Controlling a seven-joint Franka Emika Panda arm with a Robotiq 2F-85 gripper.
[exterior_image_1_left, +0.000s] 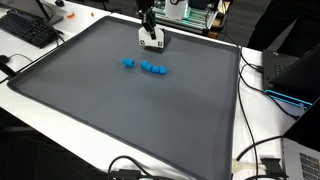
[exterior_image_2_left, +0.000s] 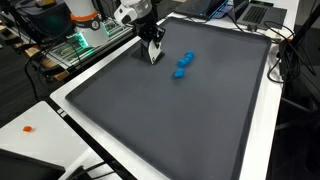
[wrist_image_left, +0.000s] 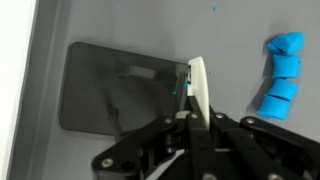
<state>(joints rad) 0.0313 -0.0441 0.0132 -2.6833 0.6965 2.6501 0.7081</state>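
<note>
Next, my gripper lets go of the thin white flat piece against the black box's edge facing the blue blocks (exterior_image_1_left: 154, 49) (wrist_image_left: 181, 95).
My gripper (exterior_image_1_left: 151, 42) (exterior_image_2_left: 153, 56) stands over the far part of the dark grey mat (exterior_image_1_left: 130, 110) (exterior_image_2_left: 190, 120), fingers pointing down, close to the surface. In the wrist view its jaws (wrist_image_left: 197, 75) are closed on a thin white plate, which shows edge-on. Several small blue blocks (exterior_image_1_left: 153, 68) (exterior_image_2_left: 183, 66) (wrist_image_left: 281, 70) lie in a short row on the mat, a little way from the fingertips and apart from them. A flat black plate lies on the mat beside the gripper.
The mat has a raised rim on a white table (exterior_image_1_left: 60, 115). A black keyboard (exterior_image_1_left: 25, 28) lies beyond one corner. Cables (exterior_image_1_left: 255, 75) and a laptop (exterior_image_1_left: 302, 160) sit along one side. Green-lit electronics (exterior_image_2_left: 85, 42) stand behind the arm.
</note>
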